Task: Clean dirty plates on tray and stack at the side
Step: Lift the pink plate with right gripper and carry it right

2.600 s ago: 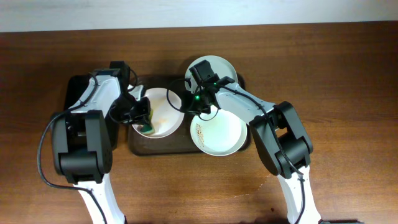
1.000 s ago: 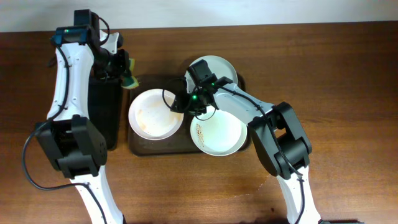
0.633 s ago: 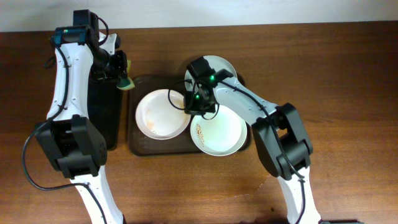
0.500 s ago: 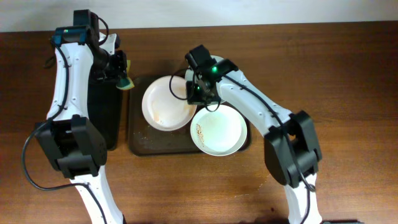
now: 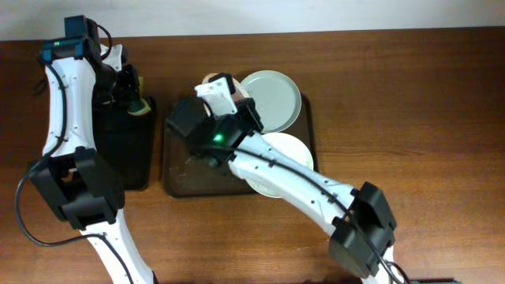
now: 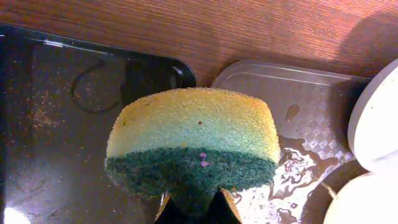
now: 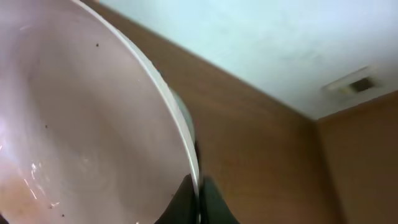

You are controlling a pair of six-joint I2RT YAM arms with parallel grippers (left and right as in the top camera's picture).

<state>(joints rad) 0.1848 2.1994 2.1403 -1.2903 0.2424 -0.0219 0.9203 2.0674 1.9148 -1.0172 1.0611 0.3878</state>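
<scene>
Next, my right gripper sets the pink plate down on the open brown tabletop (image 5: 369,130) next to the dark-brown tray, across from the black tray.
My right gripper (image 7: 198,186) is shut on the rim of a pink plate (image 7: 81,124) with faint orange-brown smears, held tilted high above the dark-brown tray (image 5: 177,170). In the overhead view the raised right gripper (image 5: 225,95) and arm hide most of that plate. A second plate (image 5: 274,96) lies at the tray's far right. A third plate (image 5: 292,154) lies in front of it, partly under my arm. My left gripper (image 5: 136,101) is shut on a yellow-and-green sponge (image 6: 193,143) over the black tray's far end.
The narrow black tray (image 5: 130,150) lies left of the brown tray and shows crumbs in the left wrist view (image 6: 56,124). The brown tray's wet corner (image 6: 298,99) and two plate edges (image 6: 379,124) show at that view's right. Brown tabletop (image 5: 410,118) extends to the right.
My right gripper has lifted the left plate off the tray, up toward the camera. My left arm has moved farther left with the sponge, over the black tray.
</scene>
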